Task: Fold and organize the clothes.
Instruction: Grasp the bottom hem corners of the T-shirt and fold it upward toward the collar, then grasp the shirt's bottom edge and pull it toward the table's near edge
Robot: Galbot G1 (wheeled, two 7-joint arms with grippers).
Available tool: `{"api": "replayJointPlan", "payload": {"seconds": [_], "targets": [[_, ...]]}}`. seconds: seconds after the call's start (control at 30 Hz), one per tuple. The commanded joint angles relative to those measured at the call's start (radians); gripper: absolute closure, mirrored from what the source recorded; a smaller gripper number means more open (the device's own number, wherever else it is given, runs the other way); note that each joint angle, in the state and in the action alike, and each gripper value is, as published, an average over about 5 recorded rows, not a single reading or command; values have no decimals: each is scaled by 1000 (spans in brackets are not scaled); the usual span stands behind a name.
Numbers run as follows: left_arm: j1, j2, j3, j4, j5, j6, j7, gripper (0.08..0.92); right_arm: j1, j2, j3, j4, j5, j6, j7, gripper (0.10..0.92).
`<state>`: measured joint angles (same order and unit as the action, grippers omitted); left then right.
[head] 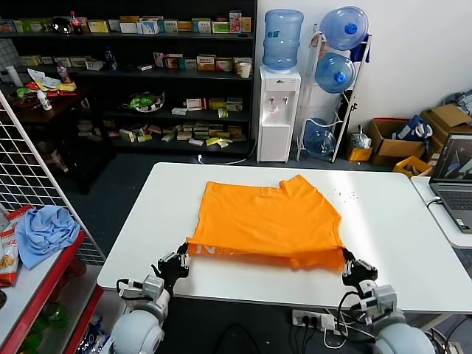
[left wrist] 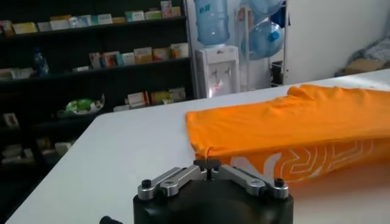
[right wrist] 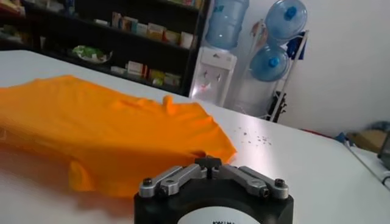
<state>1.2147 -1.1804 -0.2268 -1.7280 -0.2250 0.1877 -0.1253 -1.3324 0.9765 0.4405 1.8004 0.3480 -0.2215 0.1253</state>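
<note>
The near edge of the orange T-shirt hangs up and loose between my grippers, so next I put it down, regrip its near corners (head: 193,246) and pull the shirt flat.
The bright orange T-shirt (head: 265,217) lies on the white table (head: 391,221), with its near edge folded up so a strip of white lettering (head: 214,249) shows. My left gripper (head: 183,255) is shut on the shirt's near left corner. My right gripper (head: 346,259) is shut on the near right corner. In the left wrist view the closed fingertips (left wrist: 207,163) pinch the orange cloth (left wrist: 292,131) beside the lettering (left wrist: 304,163). In the right wrist view the closed fingertips (right wrist: 208,162) meet the shirt's (right wrist: 103,131) edge.
A light blue cloth (head: 46,232) lies on a red shelf at the left, in front of a white wire grid (head: 37,177). A laptop (head: 453,177) sits on a side table at the right. A water dispenser (head: 279,110) and stocked shelves stand beyond the table.
</note>
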Motion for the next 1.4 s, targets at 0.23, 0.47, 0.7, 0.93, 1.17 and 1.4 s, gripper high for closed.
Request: {"api": "replayJointPlan", "payload": {"seconds": [0.23, 0.47, 0.7, 0.93, 1.17, 1.4], "targets": [[-254, -38, 87, 249, 10, -9, 8, 907, 303, 2, -118, -283, 32, -33, -30, 885], [-235, -28, 114, 225, -2, -14, 26, 849, 191, -34, -95, -162, 86, -112, -24, 710], [-139, 19, 120, 137, -73, 31, 3, 651, 56, -79, -51, -37, 130, -238, -28, 511], [-112, 28, 113, 122, -146, 93, -20, 452, 32, -72, -38, -62, 123, -243, -34, 303], [-137, 18, 109, 161, -172, 106, -26, 260, 65, -50, -54, -102, 122, -235, -30, 263], [-146, 19, 107, 181, -178, 106, -19, 380, 48, -57, -59, -93, 123, -244, -18, 462]]}}
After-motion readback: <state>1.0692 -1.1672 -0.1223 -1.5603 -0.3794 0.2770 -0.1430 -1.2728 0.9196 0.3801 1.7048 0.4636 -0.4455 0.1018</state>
